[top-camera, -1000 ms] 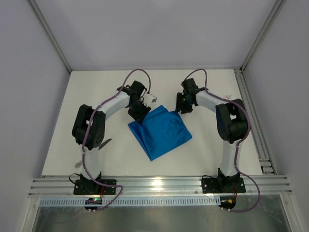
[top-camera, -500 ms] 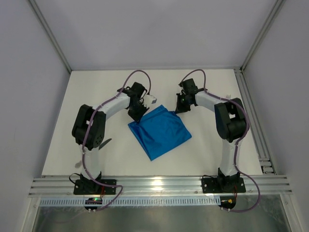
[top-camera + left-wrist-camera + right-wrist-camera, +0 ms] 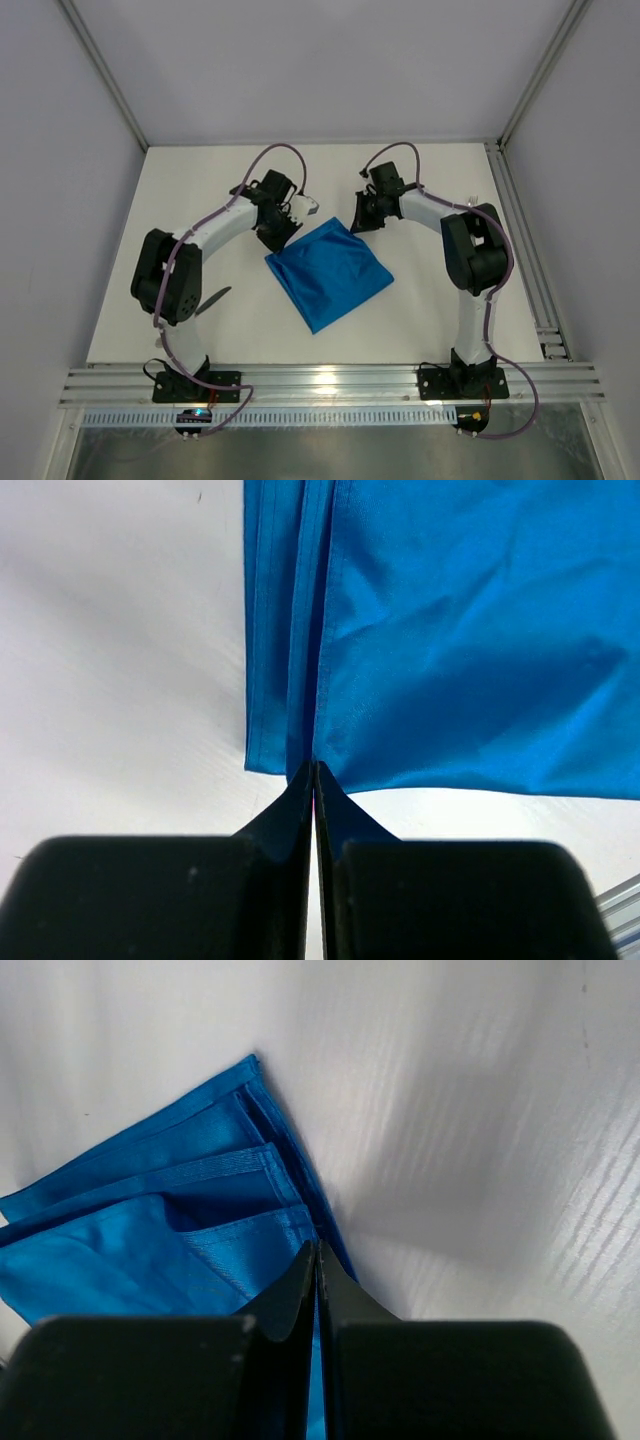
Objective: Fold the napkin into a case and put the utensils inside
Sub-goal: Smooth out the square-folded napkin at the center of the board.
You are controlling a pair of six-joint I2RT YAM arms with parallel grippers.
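Next, I open my right gripper and take the napkin's outermost corner (image 3: pixel 250 1064), because it pinches the upper hem while the corner of the lower layer sticks out beyond it.
The bright blue napkin (image 3: pixel 330 275) lies folded in layers as a tilted square on the white table, and no narrow case shows. My left gripper (image 3: pixel 272 240) is shut on the napkin's left far corner. In the left wrist view its tips (image 3: pixel 314 768) pinch the hem of the napkin (image 3: pixel 460 660). My right gripper (image 3: pixel 356 224) is shut on the far corner. The right wrist view shows layered napkin hems (image 3: pixel 150 1250) running into its jaws (image 3: pixel 317 1250). One dark slim utensil (image 3: pixel 213 300) lies beside the left arm.
Aluminium rails run along the near edge (image 3: pixel 330 380) and the right side (image 3: pixel 525 240) of the table. Grey walls enclose the back and both sides. A small white object (image 3: pixel 471 198) sits near the right arm's elbow.
Both grippers have shut on the napkin's far corners and moved slightly to the left. The left arm's elbow has swung left.
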